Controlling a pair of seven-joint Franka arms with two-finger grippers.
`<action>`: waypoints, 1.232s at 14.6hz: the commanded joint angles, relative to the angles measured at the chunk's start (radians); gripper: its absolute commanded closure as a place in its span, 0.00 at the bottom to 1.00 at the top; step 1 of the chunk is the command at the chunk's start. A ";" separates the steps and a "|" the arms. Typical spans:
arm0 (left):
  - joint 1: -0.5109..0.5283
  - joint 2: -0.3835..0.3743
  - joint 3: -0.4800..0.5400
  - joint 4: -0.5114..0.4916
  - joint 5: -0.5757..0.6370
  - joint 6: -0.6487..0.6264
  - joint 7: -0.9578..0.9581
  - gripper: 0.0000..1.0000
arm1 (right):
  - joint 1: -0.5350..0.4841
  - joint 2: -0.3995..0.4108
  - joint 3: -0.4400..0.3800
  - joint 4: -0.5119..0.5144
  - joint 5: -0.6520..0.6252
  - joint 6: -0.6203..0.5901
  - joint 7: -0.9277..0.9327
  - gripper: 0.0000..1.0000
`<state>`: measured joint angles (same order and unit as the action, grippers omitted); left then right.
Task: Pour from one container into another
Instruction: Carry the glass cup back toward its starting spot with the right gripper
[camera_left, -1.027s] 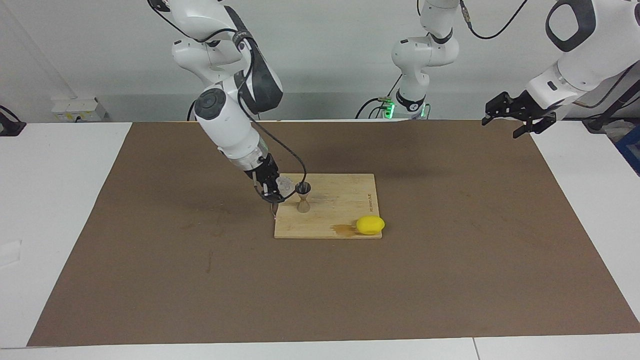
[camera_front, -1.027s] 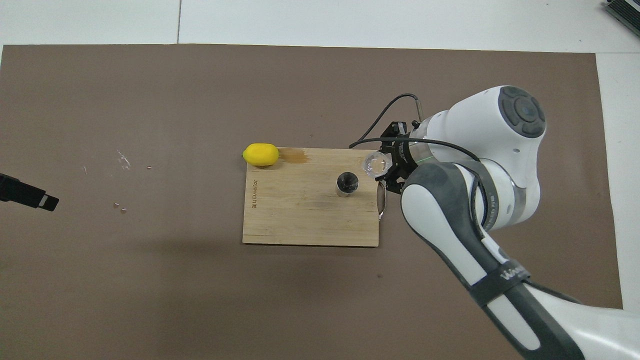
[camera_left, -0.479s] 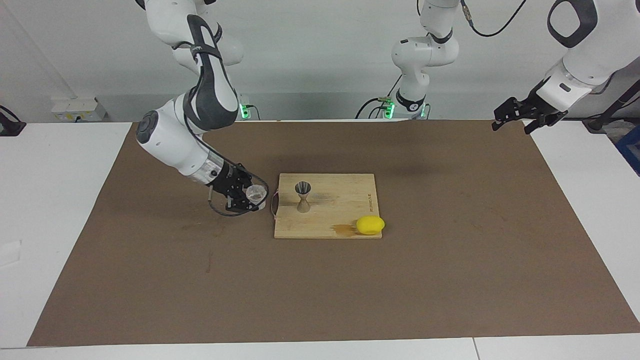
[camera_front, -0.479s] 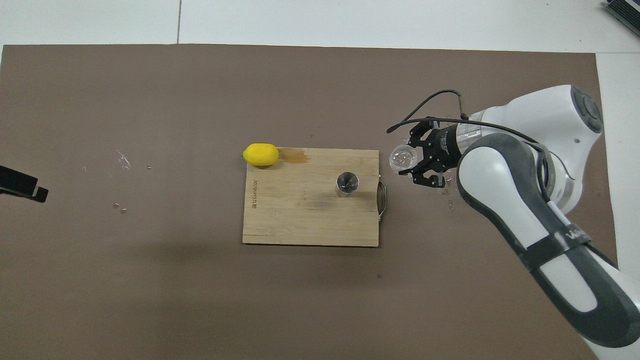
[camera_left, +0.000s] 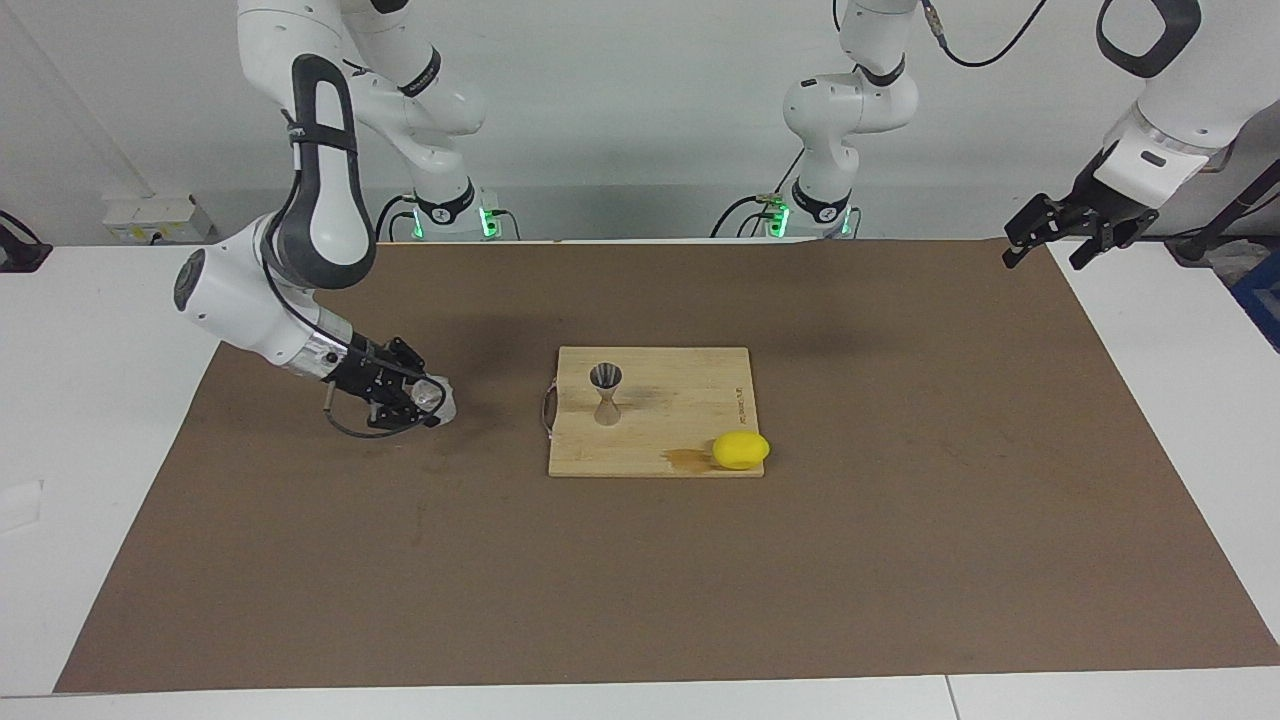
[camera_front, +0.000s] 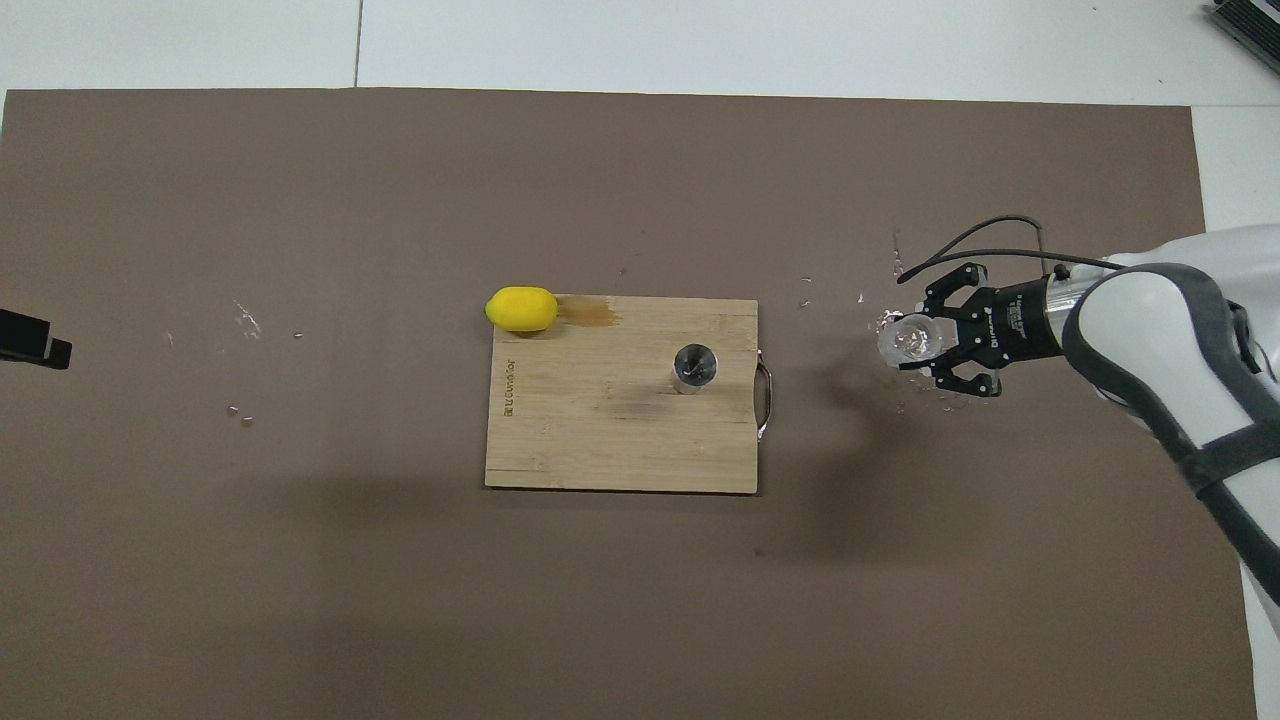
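The robot's right gripper needs to let go of the clear cup on the brown mat (camera_front: 1021, 396), past the droplets from the cutting board. The cup is now tilted low over the mat.
A small clear cup (camera_left: 436, 398) is held in my right gripper (camera_left: 428, 402), low over the brown mat toward the right arm's end of the table, beside the cutting board. The cup is held tilted in the fingers. In the overhead view the cup (camera_front: 908, 340) shows at the right gripper's (camera_front: 925, 342) tip. A metal jigger (camera_left: 605, 392) stands upright on the wooden cutting board (camera_left: 680, 400), also seen from overhead (camera_front: 694, 365). My left gripper (camera_left: 1048, 252) hangs open and empty, high over the mat's corner at the left arm's end, waiting.
A yellow lemon (camera_left: 741, 450) sits at the board's corner farthest from the robots, next to a wet stain (camera_left: 685, 458). Small droplets (camera_front: 880, 300) speckle the mat (camera_front: 300, 550) around the cup. The board's metal handle (camera_front: 766, 400) faces the right arm's end.
My right gripper has carried the clear cup away from the jigger, off the board and down low over the mat toward the right arm's end. The left gripper drifted slightly outward.
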<state>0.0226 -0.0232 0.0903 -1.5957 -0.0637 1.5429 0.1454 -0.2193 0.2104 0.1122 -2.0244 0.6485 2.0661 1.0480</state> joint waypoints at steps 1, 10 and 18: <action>0.008 -0.027 -0.007 -0.001 0.019 0.019 -0.024 0.00 | -0.075 0.001 0.014 -0.020 0.036 -0.023 -0.098 1.00; 0.000 -0.040 -0.012 -0.015 0.129 0.060 -0.043 0.00 | -0.255 0.124 0.014 0.009 0.036 -0.081 -0.322 1.00; -0.009 -0.103 -0.076 -0.159 0.136 0.157 -0.206 0.00 | -0.294 0.132 0.012 0.004 0.036 -0.073 -0.336 0.99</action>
<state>0.0206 -0.0727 0.0535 -1.6799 0.0529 1.6453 0.0060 -0.4793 0.3307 0.1123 -2.0303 0.6487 2.0062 0.7502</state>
